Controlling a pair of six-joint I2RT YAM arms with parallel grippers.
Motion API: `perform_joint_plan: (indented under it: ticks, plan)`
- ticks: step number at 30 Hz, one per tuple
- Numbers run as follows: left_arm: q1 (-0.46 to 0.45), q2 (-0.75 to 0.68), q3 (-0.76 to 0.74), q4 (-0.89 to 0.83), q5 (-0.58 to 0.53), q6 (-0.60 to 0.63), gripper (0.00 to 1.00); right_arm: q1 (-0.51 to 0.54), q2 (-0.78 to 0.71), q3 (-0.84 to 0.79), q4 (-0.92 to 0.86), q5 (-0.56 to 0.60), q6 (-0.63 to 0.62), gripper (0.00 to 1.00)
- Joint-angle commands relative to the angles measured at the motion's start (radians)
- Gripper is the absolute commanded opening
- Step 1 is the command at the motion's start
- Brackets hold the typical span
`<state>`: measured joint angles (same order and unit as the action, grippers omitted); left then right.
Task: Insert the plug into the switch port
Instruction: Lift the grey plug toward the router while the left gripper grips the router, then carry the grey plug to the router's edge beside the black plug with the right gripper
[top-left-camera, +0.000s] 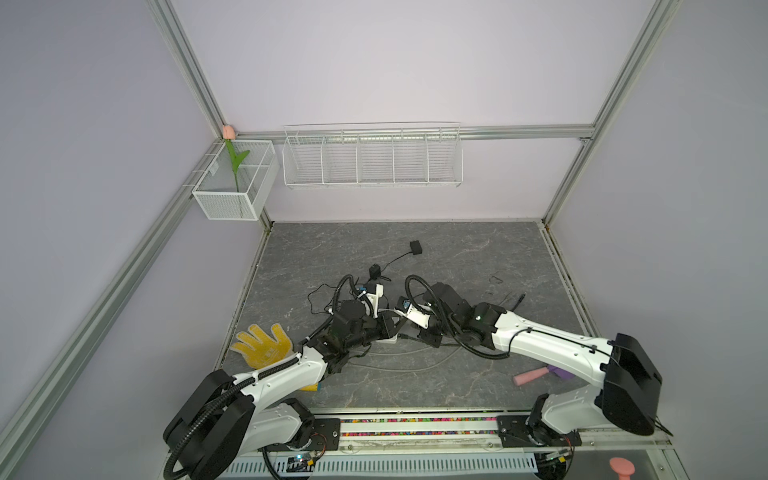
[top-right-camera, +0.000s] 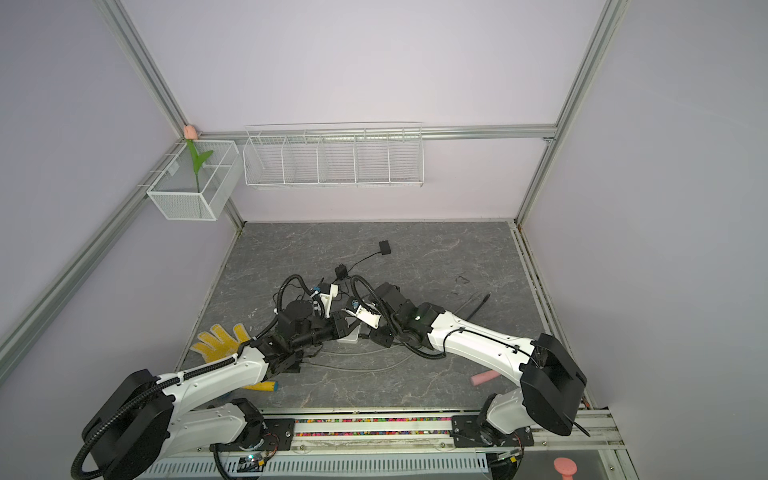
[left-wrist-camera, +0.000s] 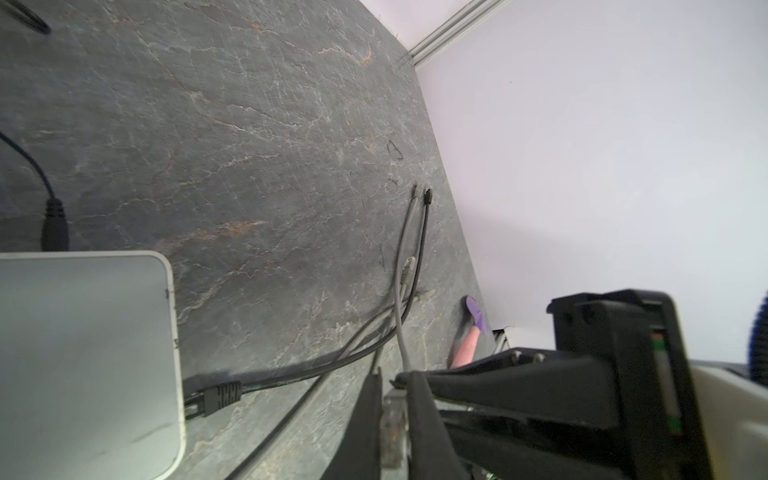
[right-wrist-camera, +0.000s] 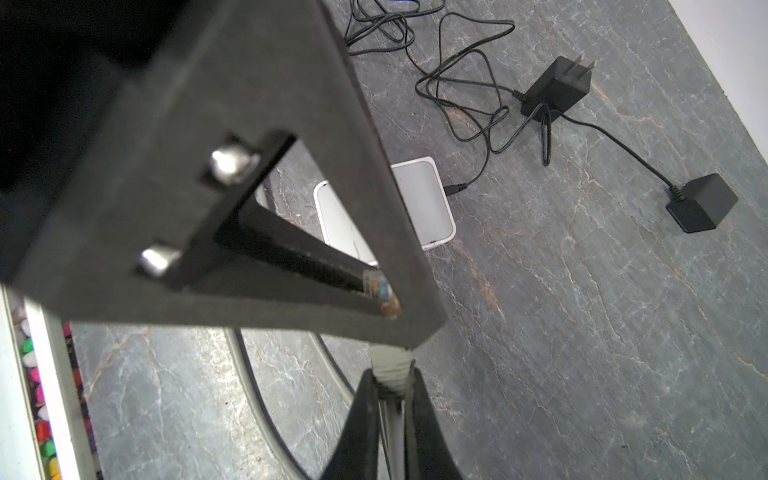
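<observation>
I will regrip with my right gripper at the grey boot's back end (right-wrist-camera: 392, 375) before my left gripper frees the plug's tip, because the plug's clear tip sits inside my left gripper's fingers.
The plug (left-wrist-camera: 392, 419) is a clear connector on a grey cable, and my left gripper (left-wrist-camera: 392, 382) is shut on it. In the right wrist view the plug's tip (right-wrist-camera: 380, 293) shows between the left fingers. My right gripper (right-wrist-camera: 390, 376) is shut on the ribbed grey cable boot (right-wrist-camera: 390, 359) just behind the plug. The white switch (left-wrist-camera: 83, 353) lies flat on the slate table beside both grippers, with a black connector (left-wrist-camera: 216, 397) plugged into its side. In both top views the grippers (top-left-camera: 397, 328) meet over the switch (top-right-camera: 349, 334), which mostly hides it.
A black power adapter (right-wrist-camera: 555, 89) and a small black box (right-wrist-camera: 702, 203) lie beyond the switch, trailing thin black wires. Grey cable loops (top-left-camera: 415, 361) lie in front. A yellow glove (top-left-camera: 262, 347) is at the left, a pink stick (top-left-camera: 530, 376) at the right.
</observation>
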<state>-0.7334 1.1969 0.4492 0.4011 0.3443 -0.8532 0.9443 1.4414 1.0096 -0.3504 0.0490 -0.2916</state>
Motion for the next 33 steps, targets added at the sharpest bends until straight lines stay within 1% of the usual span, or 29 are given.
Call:
perform_joint_plan:
  ticks: [1,4,6,7,9,11,12,16,20,25,30,33]
  plan:
    - [-0.013,0.006,0.031,0.021,0.002,0.004,0.05,0.01,-0.014,-0.005,0.019,0.007,-0.014,0.06]
    - [-0.015,0.008,0.031,0.016,-0.003,0.006,0.01,0.01,-0.015,-0.004,0.017,0.015,-0.015,0.06]
    - [-0.015,0.011,0.029,0.015,-0.007,0.006,0.0,0.011,-0.016,-0.004,0.018,0.02,-0.015,0.07]
    - [-0.017,0.011,0.026,0.016,-0.006,0.004,0.0,0.01,-0.017,-0.005,0.019,0.022,-0.015,0.09]
    - [-0.017,0.012,0.012,0.031,-0.008,-0.001,0.0,0.01,-0.022,-0.009,0.025,0.026,-0.02,0.17]
    - [-0.017,0.007,-0.005,0.043,-0.012,-0.008,0.0,0.01,-0.028,-0.012,0.024,0.027,-0.038,0.29]
    - [-0.016,0.004,-0.01,0.042,-0.013,-0.008,0.0,0.01,-0.03,-0.012,0.018,0.034,-0.047,0.32]
    - [-0.016,-0.019,-0.006,0.019,-0.013,0.004,0.0,0.004,-0.051,-0.021,0.019,0.053,-0.074,0.39]
    - [-0.016,-0.036,0.003,-0.011,-0.019,0.018,0.0,-0.011,-0.053,-0.021,-0.002,0.065,-0.083,0.4]
    - [-0.017,-0.048,0.0,-0.024,-0.029,0.025,0.0,-0.019,-0.05,-0.017,-0.041,0.025,-0.085,0.38]
    - [-0.017,-0.053,-0.001,-0.021,-0.025,0.023,0.0,-0.027,-0.04,-0.019,-0.032,0.0,-0.084,0.34]
    - [-0.016,-0.056,-0.004,-0.021,-0.021,0.021,0.0,-0.04,-0.03,-0.017,-0.022,-0.043,-0.077,0.31]
